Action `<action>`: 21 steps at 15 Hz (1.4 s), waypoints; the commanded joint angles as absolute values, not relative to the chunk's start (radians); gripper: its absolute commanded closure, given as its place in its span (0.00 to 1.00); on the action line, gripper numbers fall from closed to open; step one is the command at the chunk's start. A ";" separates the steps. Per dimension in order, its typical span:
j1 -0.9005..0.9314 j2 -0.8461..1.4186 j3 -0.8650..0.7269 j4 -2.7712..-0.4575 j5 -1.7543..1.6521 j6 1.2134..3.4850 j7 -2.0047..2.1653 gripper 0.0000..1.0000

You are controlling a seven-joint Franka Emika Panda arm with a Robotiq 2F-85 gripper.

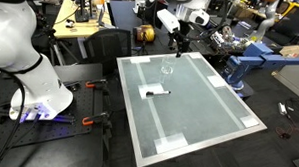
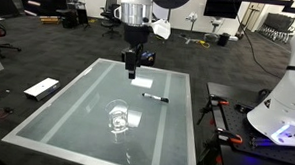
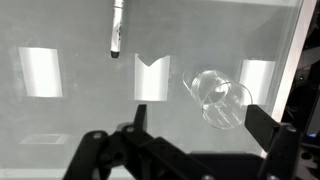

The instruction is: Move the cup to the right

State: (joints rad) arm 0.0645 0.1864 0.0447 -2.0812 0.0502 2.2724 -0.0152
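Note:
The robot's gripper should close on the clear cup's rim (image 1: 166, 63) (image 3: 204, 100), on the cup's side toward the middle of the table, with one finger inside the cup.
The clear cup (image 1: 167, 67) stands on the glass-topped table (image 1: 203, 120), toward its far edge. It also shows in an exterior view (image 2: 119, 118) and in the wrist view (image 3: 218, 95), faint and see-through with a round rim. My gripper (image 1: 178, 41) hangs above the table, apart from the cup. It shows in an exterior view (image 2: 131, 74) too. In the wrist view my gripper (image 3: 205, 125) is open and empty, with the cup just past the fingertips, nearer the right finger.
A black-and-white marker (image 1: 154, 91) lies flat on the table near the cup, also in the wrist view (image 3: 116, 28). White patches (image 3: 152, 78) of reflected light show on the surface. The robot base (image 1: 34, 85) and lab clutter surround the table.

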 commanded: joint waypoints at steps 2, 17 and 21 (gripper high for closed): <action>0.064 0.220 0.050 -2.059 0.040 2.271 -0.011 0.00; 0.078 0.341 0.044 -2.012 0.014 2.441 0.020 0.00; 0.084 0.407 0.045 -1.967 0.021 2.438 0.024 0.00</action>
State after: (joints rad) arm 0.0752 0.3543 0.0451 -2.0230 0.0393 2.4423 -0.0122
